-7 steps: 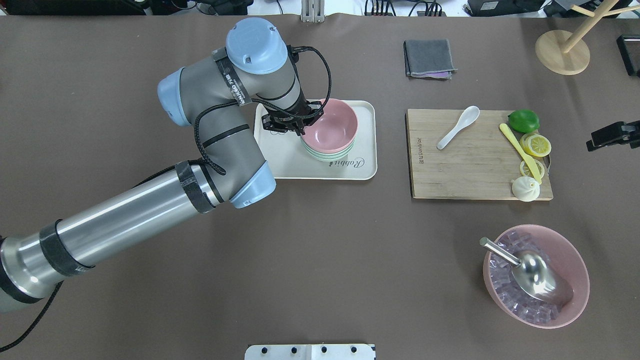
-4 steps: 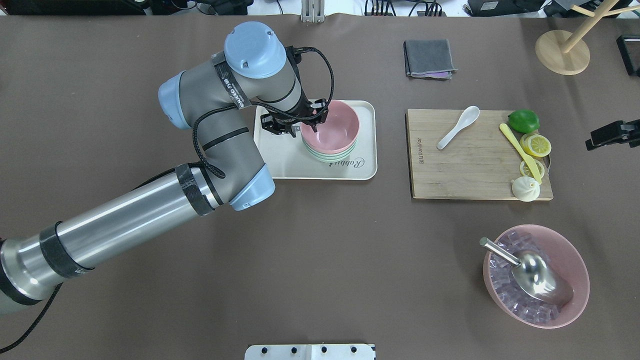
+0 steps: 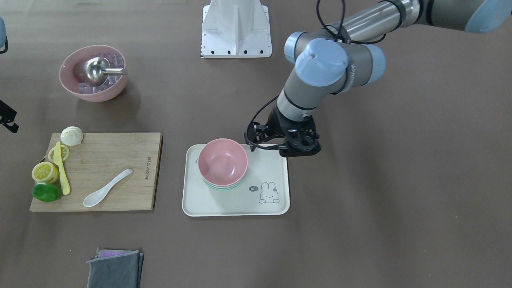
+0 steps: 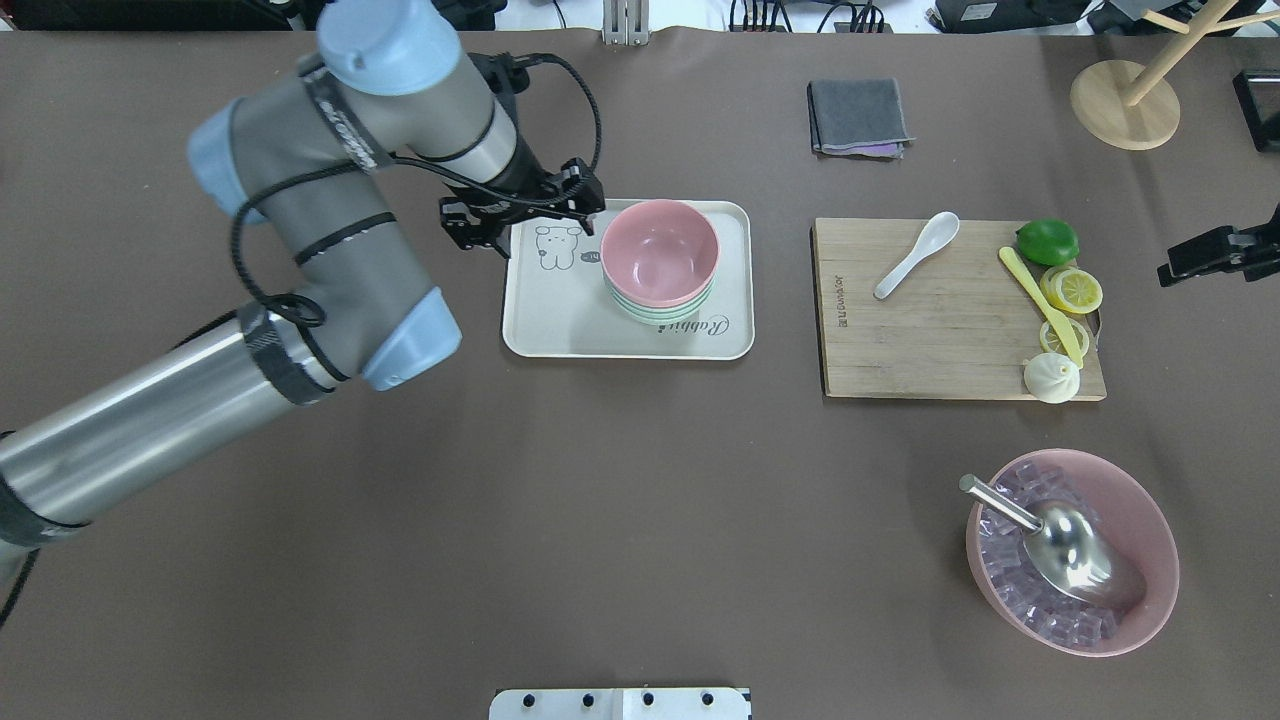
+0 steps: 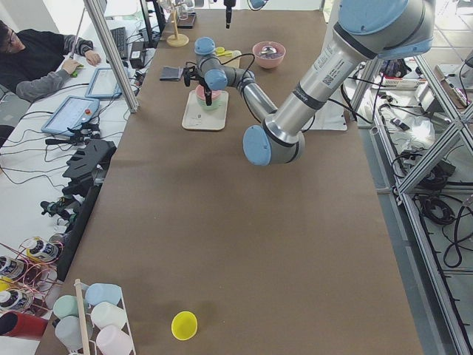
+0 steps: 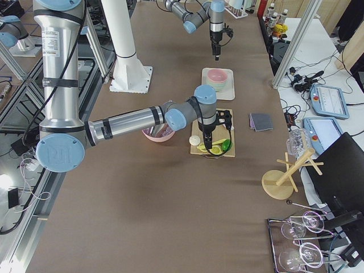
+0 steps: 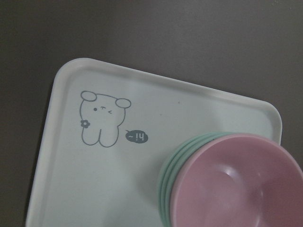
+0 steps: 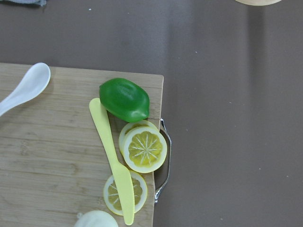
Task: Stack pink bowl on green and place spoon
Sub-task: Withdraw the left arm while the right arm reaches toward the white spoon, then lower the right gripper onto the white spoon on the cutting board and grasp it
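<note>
My right gripper is to grab the white spoon on the cutting board next by its handle, near the handle's end (image 3: 123, 175).
The small pink bowl (image 4: 660, 250) sits nested on the stack of mint-green bowls (image 4: 655, 315) on the white tray (image 4: 560, 320). It also shows in the front view (image 3: 223, 162) and the left wrist view (image 7: 236, 189). My left gripper (image 4: 520, 220) is empty, up and to the left of the bowls, over the tray's far left corner, apart from them. The white spoon (image 4: 915, 255) lies on the wooden cutting board (image 4: 930, 330). My right gripper (image 4: 1215, 255) hovers beyond the board's right side; its jaws do not show.
On the board lie a lime (image 4: 1047, 240), lemon slices, a yellow knife (image 4: 1040, 305) and a white bun. A larger pink bowl (image 4: 1150, 520) with clear cubes and a metal scoop stands front right. A grey cloth (image 4: 858, 115) and wooden stand (image 4: 1125, 100) sit at the back.
My left gripper has let go of the pink bowl's rim and moved up and left, off the bowls. The right gripper has edged slightly left.
</note>
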